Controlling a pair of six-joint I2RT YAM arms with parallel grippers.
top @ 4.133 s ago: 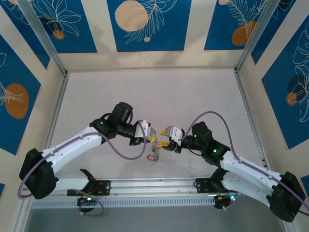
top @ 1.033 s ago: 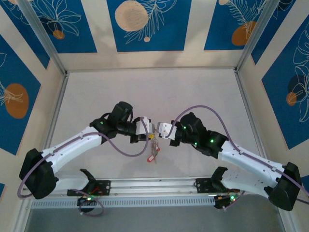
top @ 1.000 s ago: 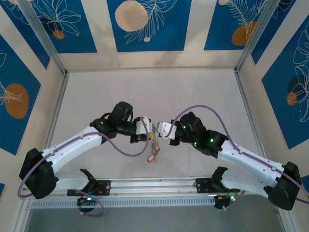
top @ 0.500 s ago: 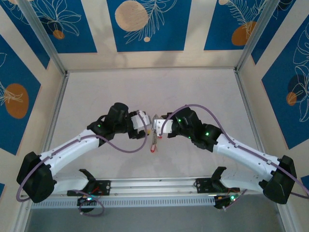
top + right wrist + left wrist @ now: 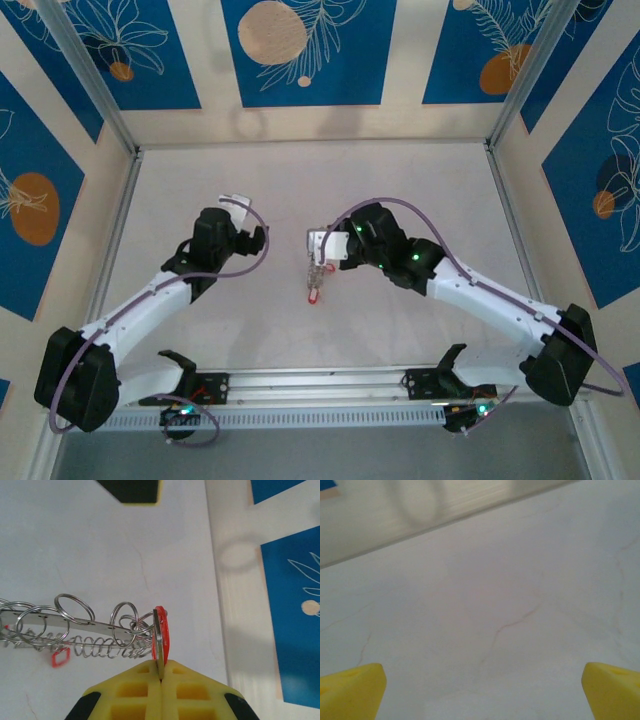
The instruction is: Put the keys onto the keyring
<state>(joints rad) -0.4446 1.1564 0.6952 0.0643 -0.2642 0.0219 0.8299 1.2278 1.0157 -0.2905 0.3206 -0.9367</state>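
Note:
Next, the right gripper releases the flat silver key, now held over the table's middle, on the white table's middle [image 5: 371, 269], just below its own black wrist.
My right gripper [image 5: 160, 676] is shut on a flat silver key [image 5: 159, 635] with a red head, seen edge-on. From that key hangs a bundle of a flat ring-shaped metal plate, seen edge-on, with a row of separate wire rings [image 5: 75, 611] along its edge [image 5: 107, 648], and a small red tag [image 5: 60, 657]. From above, the right gripper [image 5: 319, 252] holds this bundle [image 5: 314, 284] dangling over the table's middle. My left gripper [image 5: 248, 220] stands apart to the left. Its yellow fingertips [image 5: 350, 690] are spread wide open over bare table, with nothing between them.
The white table [image 5: 400, 190] is ringed by a metal rail [image 5: 310, 145] and patterned blue walls. A dark shape with a yellow edge [image 5: 132, 490] pokes in at the top of the right wrist view. The arm bases sit on the near rail [image 5: 320, 385].
The left gripper opened, let go of the bundle and drew back to the left. The right gripper carried the bundle a little farther from the bases.

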